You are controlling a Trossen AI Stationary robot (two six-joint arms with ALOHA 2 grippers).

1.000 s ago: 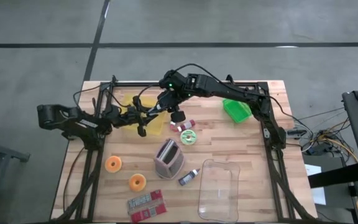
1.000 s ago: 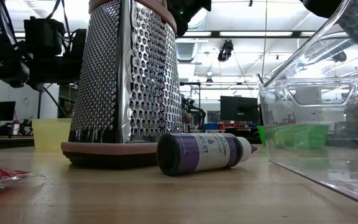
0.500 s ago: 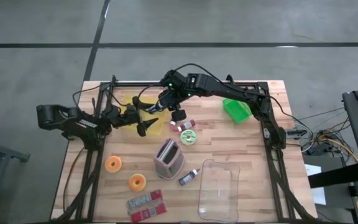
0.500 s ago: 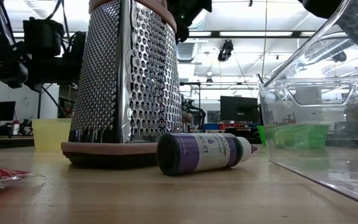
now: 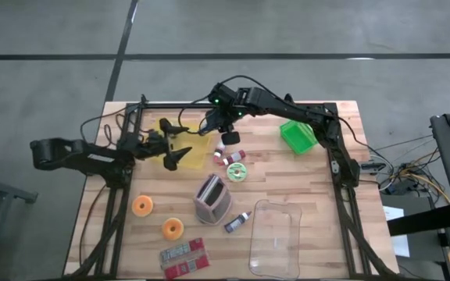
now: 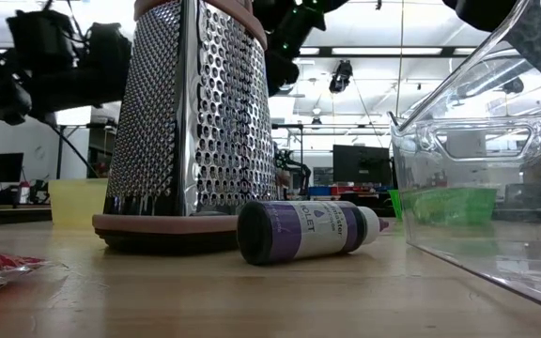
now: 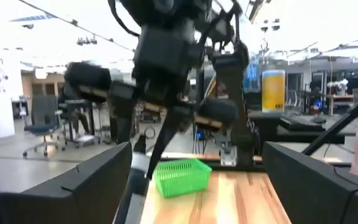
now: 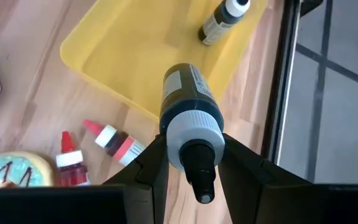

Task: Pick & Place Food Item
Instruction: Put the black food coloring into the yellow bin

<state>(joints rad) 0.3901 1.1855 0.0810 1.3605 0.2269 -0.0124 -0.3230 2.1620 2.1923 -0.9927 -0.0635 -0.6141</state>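
Observation:
The robot's right gripper should set the dark bottle down in the yellow tray's corner [image 5: 204, 133] [image 8: 195, 95] next to the red-capped bottles. The dark bottle is held above the tray now.
My right gripper [image 8: 191, 177] is shut on a dark bottle with a white cap [image 8: 187, 109], held above the yellow tray [image 8: 135, 56] at the table's far left-centre. A second small bottle [image 8: 222, 18] lies on its side in that tray. In the high view my right gripper [image 5: 212, 126] is over the tray's far right part. My left gripper [image 5: 176, 143] stands open over the yellow tray [image 5: 198, 156], a little to the left of the right gripper, with nothing between its fingers [image 7: 98, 180]. My right gripper pinches the bottle at its white cap end [image 8: 190, 140], one finger [image 8: 151, 165] on each side. The fingers slant down from above. The bottle runs on past the fingertips, base toward the tray, and hangs clear of it.
Two red-capped bottles [image 8: 117, 140] and a frosted donut [image 5: 237, 173] lie right of the tray. A green basket [image 5: 297, 137] stands far right. A grater [image 5: 212, 197], a purple bottle [image 5: 237, 222], a clear container [image 5: 276, 238], two orange donuts [image 5: 142, 205] and red packets [image 5: 184, 257] fill the near half.
My left gripper has opened wide, let go of the bottle and drawn back toward the table's left edge. My right gripper has stayed shut on the bottle and carried it a little toward the far edge, over the tray.

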